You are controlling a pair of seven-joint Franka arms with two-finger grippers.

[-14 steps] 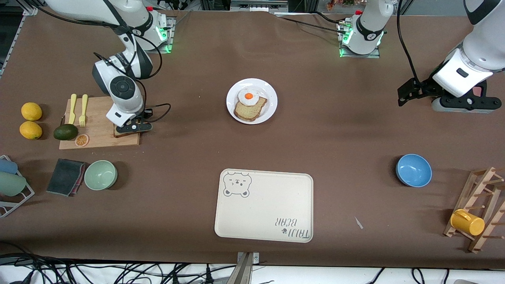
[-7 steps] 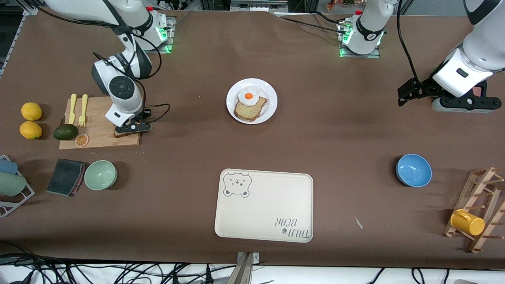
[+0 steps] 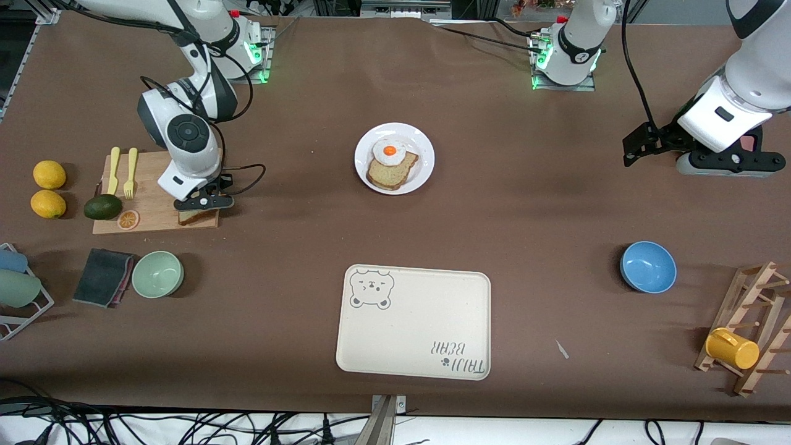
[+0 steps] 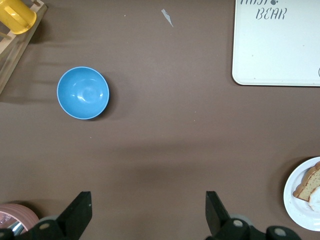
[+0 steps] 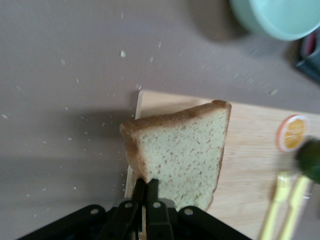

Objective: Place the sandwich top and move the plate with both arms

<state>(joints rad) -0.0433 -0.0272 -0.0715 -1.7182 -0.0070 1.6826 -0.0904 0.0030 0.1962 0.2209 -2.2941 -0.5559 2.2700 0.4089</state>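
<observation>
My right gripper is to place the sandwich top over the fried egg on the white plate (image 3: 381, 156). It will let go of the top there.
The sandwich top (image 5: 185, 150), a pale wholegrain slice with a brown crust, hangs tilted just over the wooden cutting board (image 3: 154, 207). My right gripper (image 5: 147, 186) is shut on its crust edge. In the front view that gripper (image 3: 199, 207) and the slice (image 3: 199, 217) are over the board's corner. The white plate (image 3: 426, 174) sits mid-table and carries a tan bread slice (image 3: 386, 175) with a fried egg (image 3: 389, 152) on it. My left gripper (image 3: 722, 163) waits open over bare table at the left arm's end. Its wrist view shows nothing between its fingers (image 4: 82, 207) and the plate's rim (image 4: 295, 200) at the edge.
On the cutting board lie yellow cutlery (image 3: 122, 170), an avocado (image 3: 102, 206) and an orange slice (image 3: 128, 219). Two lemons (image 3: 49, 188), a green bowl (image 3: 157, 274) and a dark cloth (image 3: 102, 277) are close by. A bear-print tray (image 3: 413, 321), a blue bowl (image 3: 647, 266) and a mug rack (image 3: 744, 330) lie nearer the front camera.
My right gripper has shut on the slice's crust and risen a little, tipping the slice up off the board. The left arm has not moved.
</observation>
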